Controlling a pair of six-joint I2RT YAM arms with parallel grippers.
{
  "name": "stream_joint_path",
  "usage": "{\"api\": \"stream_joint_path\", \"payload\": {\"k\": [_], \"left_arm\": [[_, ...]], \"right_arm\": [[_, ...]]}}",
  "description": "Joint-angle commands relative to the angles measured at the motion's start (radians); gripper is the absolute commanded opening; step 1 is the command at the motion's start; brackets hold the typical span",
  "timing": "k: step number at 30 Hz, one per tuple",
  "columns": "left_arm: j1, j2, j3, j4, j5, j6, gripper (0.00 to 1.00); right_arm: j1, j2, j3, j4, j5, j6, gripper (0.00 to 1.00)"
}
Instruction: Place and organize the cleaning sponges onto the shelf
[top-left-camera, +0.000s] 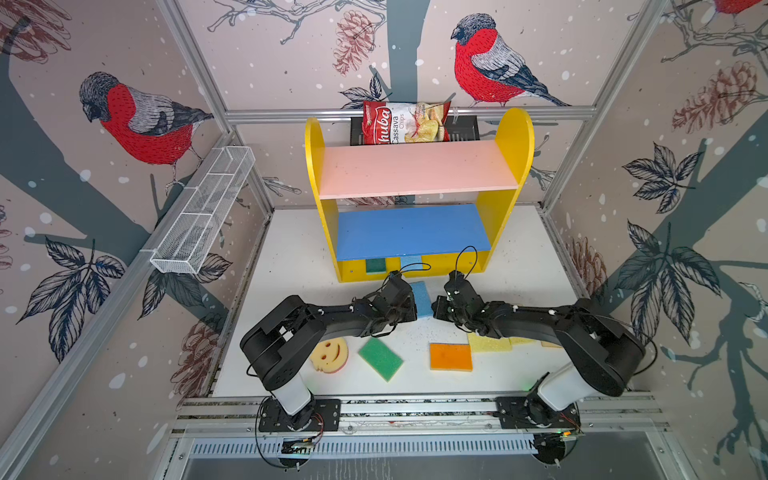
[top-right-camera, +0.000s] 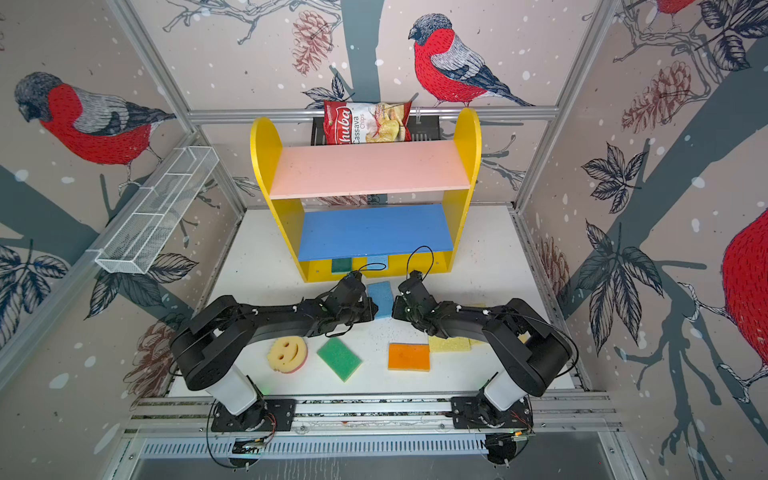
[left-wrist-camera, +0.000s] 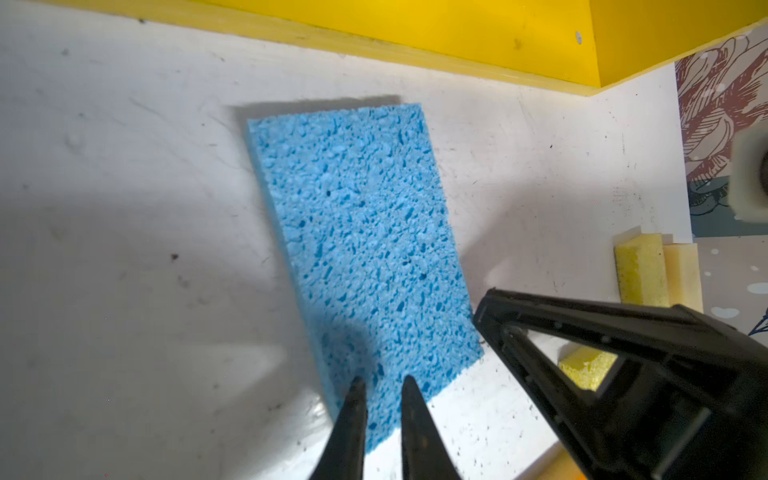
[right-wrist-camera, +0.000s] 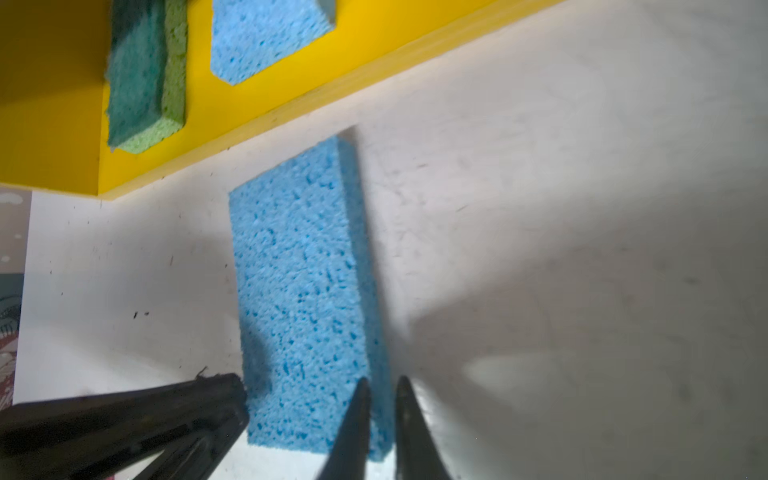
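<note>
The yellow base has its free space on the right gripper's side, so the robot's right gripper needs to pinch the light blue sponge's long edge (right-wrist-camera: 360, 248) and carry it there.
A light blue sponge (top-left-camera: 422, 299) lies flat on the white table just in front of the shelf (top-left-camera: 415, 170). My left gripper (left-wrist-camera: 383, 380) is over the sponge's near corner, jaws drawn almost together, nothing pinched. My right gripper (right-wrist-camera: 383, 381) straddles the sponge's (right-wrist-camera: 299, 282) opposite long edge, jaws equally narrow. On the shelf's yellow base sit a dark green sponge (right-wrist-camera: 141, 75) and another light blue sponge (right-wrist-camera: 266, 37). Nearer the front lie the smiley sponge (top-left-camera: 330, 354), a green sponge (top-left-camera: 380, 358), an orange sponge (top-left-camera: 451, 356) and a yellow sponge (top-left-camera: 488, 343), partly under my right arm.
A white wire basket (top-left-camera: 203, 212) hangs on the left wall. Behind the shelf a red-white chips bag (top-left-camera: 403, 122) rests in a black basket (top-left-camera: 465, 129). A tan sponge (left-wrist-camera: 683, 270) lies beside a yellow one (left-wrist-camera: 640, 270) by the right wall.
</note>
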Motion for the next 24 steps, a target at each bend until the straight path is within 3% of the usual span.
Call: {"api": "stream_joint_path", "payload": {"k": [1, 7, 10, 13, 17, 24], "left_arm": [[-0.002, 0.008, 0.006, 0.004, 0.01, 0.01, 0.18], [-0.006, 0.034, 0.009, 0.009, 0.026, 0.0, 0.18], [-0.011, 0.035, 0.003, 0.013, 0.027, 0.0, 0.18], [-0.011, 0.012, -0.001, 0.004, 0.018, 0.0, 0.18], [-0.012, -0.054, -0.004, -0.024, -0.031, 0.023, 0.19], [-0.008, -0.176, 0.016, -0.121, -0.161, 0.055, 0.36]], "right_arm": [[0.001, -0.001, 0.001, 0.009, -0.012, -0.001, 0.3], [0.033, 0.042, 0.0, 0.065, -0.034, 0.018, 0.33], [0.049, 0.061, 0.005, 0.068, -0.021, 0.017, 0.08], [0.043, 0.048, -0.001, 0.044, 0.015, 0.004, 0.01], [0.011, -0.04, 0.001, -0.038, 0.096, -0.087, 0.0], [-0.114, -0.206, -0.017, -0.124, 0.17, -0.237, 0.0]]}}
